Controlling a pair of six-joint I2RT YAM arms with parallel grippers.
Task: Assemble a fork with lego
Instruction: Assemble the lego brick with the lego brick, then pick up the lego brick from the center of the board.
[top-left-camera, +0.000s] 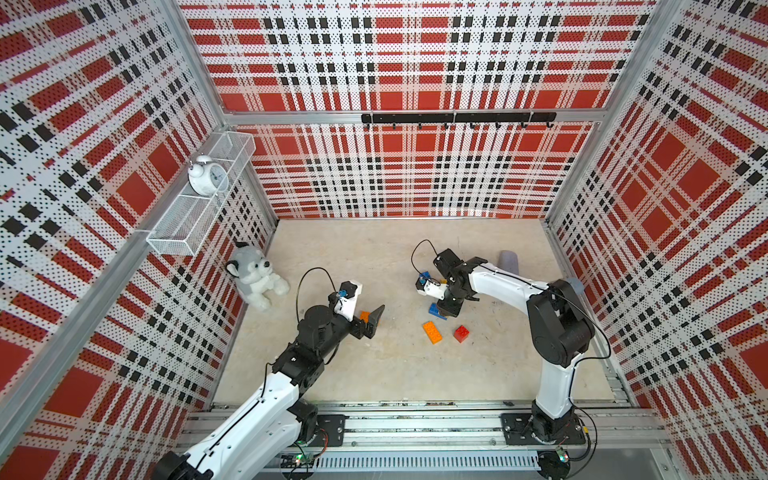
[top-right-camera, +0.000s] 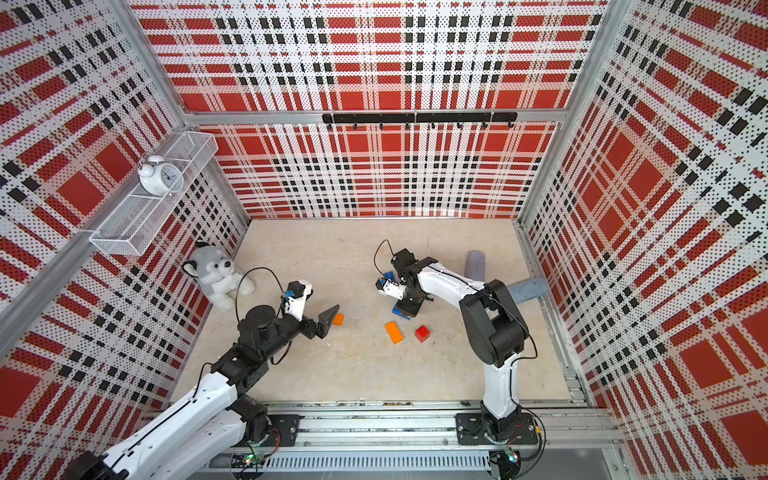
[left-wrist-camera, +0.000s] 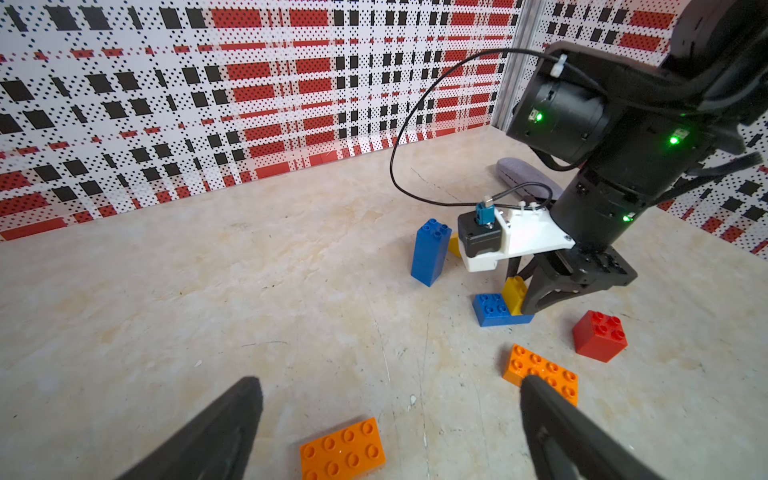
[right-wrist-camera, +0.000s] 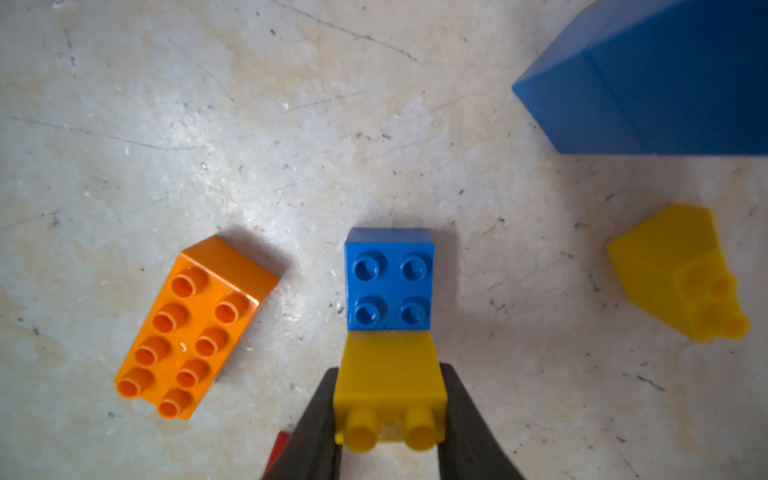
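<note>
My right gripper should open and take the flat blue brick's loose end (right-wrist-camera: 389, 288), because it is holding the yellow brick on an end of the flat blue brick.
Loose lego lies mid-table. My right gripper (right-wrist-camera: 388, 370) is shut on a small yellow brick (right-wrist-camera: 390, 386), which sits on one end of a flat blue brick (right-wrist-camera: 390, 286); the same pair shows in the left wrist view as the blue brick (left-wrist-camera: 492, 309) under the yellow brick (left-wrist-camera: 514, 293). A tall blue brick (left-wrist-camera: 430, 251) stands upright beyond them, with a second yellow brick (right-wrist-camera: 677, 274) lying near it. My left gripper (left-wrist-camera: 389, 382) hangs open above an orange brick (left-wrist-camera: 343, 451). Another orange brick (top-left-camera: 432, 332) and a red brick (top-left-camera: 461, 333) lie apart. No assembled fork shows.
A plush husky (top-left-camera: 255, 276) leans at the left wall. A grey case (top-left-camera: 509, 261) lies at the back right, behind the right arm. A wire shelf (top-left-camera: 174, 237) with an alarm clock (top-left-camera: 205, 176) hangs on the left wall. Plaid walls close three sides.
</note>
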